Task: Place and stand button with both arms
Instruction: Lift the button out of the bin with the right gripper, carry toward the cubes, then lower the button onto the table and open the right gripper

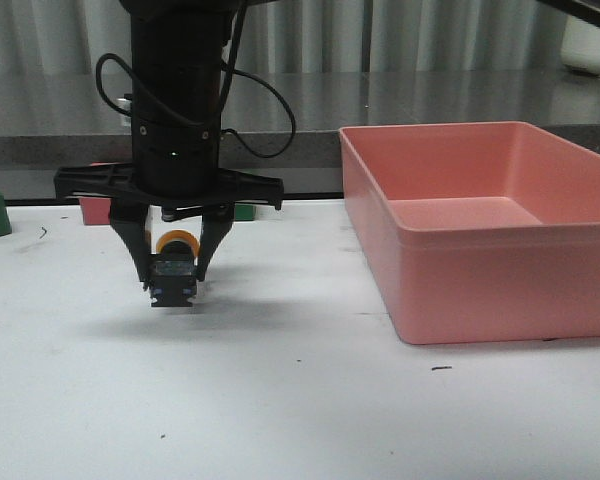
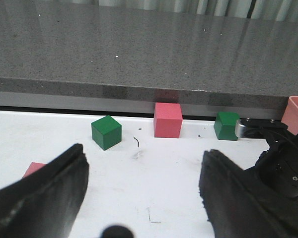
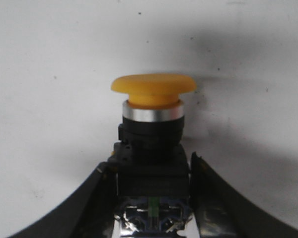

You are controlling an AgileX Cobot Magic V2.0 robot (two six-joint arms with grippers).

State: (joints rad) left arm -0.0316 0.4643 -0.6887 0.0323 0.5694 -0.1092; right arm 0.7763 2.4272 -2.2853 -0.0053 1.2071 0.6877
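The button, now held just above the white table, will be released by my right gripper on the white table [image 1: 171, 291] [image 3: 149, 138] in front of the pink and green cubes.
The button [image 3: 153, 94] has a yellow mushroom cap, a silver collar and a black block body. My right gripper [image 3: 148, 166] is shut on the black body, with the cap sticking out past the fingertips. In the front view this gripper [image 1: 173, 283] points down left of centre and holds the button [image 1: 174, 270] just above the white table, terminals facing the camera. My left gripper [image 2: 144, 163] is open over bare table with nothing between its fingers. It does not show in the front view.
A large pink bin [image 1: 500, 280] stands on the right. Along the back edge are a green cube [image 2: 107, 132], a pink cube [image 2: 168, 119] and another green cube [image 2: 226, 126]. A grey counter ledge runs behind them. Part of the right arm [image 2: 280, 161] shows beside the left gripper.
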